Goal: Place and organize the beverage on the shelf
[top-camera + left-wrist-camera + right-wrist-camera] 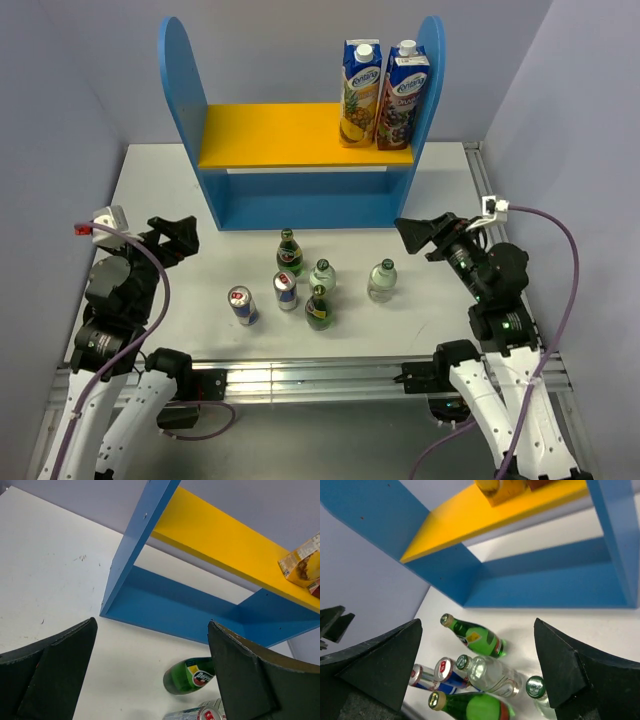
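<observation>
I should close my right gripper around the body of the clear bottle (381, 288) (546, 709) that stands apart from the other drinks, nearest to this gripper.
Six drinks stand on the white table in front of the shelf (300, 205): two green bottles (289, 253) (319, 308), two clear bottles (322, 276) (382, 281) and two blue-and-silver cans (242, 305) (286, 290). The shelf's yellow upper board (280, 135) holds two juice cartons. My left gripper (180, 238) is open and empty, left of the group. My right gripper (420, 235) is open and empty, right of it. The left wrist view shows a green bottle (192, 676) and a can (200, 713). The right wrist view shows the green bottles (472, 635) (470, 707), clear bottles (490, 672) and cans (447, 672).
Two tall juice cartons (360, 92) (403, 97) stand on the right end of the yellow board. The shelf's lower level (305, 170) shows nothing in it. Grey walls close in the table at the left, back and right. A metal rail (320, 375) runs along the near edge.
</observation>
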`<state>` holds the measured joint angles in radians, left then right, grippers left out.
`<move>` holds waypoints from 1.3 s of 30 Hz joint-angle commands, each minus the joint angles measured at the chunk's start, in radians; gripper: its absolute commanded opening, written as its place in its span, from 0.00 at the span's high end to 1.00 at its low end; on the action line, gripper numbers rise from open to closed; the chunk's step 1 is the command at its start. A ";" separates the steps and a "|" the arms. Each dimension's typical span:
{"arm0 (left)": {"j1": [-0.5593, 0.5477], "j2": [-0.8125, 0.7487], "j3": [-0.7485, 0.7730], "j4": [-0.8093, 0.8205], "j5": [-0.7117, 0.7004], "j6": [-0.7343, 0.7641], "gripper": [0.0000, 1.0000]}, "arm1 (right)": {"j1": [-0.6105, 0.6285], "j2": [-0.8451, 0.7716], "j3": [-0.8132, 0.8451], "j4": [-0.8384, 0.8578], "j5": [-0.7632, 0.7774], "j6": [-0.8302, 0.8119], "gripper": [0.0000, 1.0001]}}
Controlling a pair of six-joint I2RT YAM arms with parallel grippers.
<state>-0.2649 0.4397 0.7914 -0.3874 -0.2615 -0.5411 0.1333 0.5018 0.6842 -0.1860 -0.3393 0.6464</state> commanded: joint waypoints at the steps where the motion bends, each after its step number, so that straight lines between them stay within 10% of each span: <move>1: 0.003 0.016 -0.007 -0.004 0.019 0.046 0.01 | 0.037 -0.066 0.069 -0.095 0.100 -0.108 0.00; 11: 0.004 0.047 -0.004 0.002 0.027 0.050 0.01 | 0.227 0.036 0.035 -0.112 0.109 -0.123 0.03; 22: 0.019 0.036 -0.011 0.009 -0.028 0.072 0.01 | 1.055 0.366 0.161 -0.322 1.135 0.042 0.02; 39: 0.021 0.022 -0.026 0.024 0.067 0.101 0.03 | 1.079 0.276 -0.037 -0.649 1.441 0.610 0.02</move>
<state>-0.2497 0.4797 0.7719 -0.4046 -0.2260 -0.4641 1.2026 0.7498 0.6613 -0.8089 0.9974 1.1648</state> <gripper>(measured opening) 0.970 0.976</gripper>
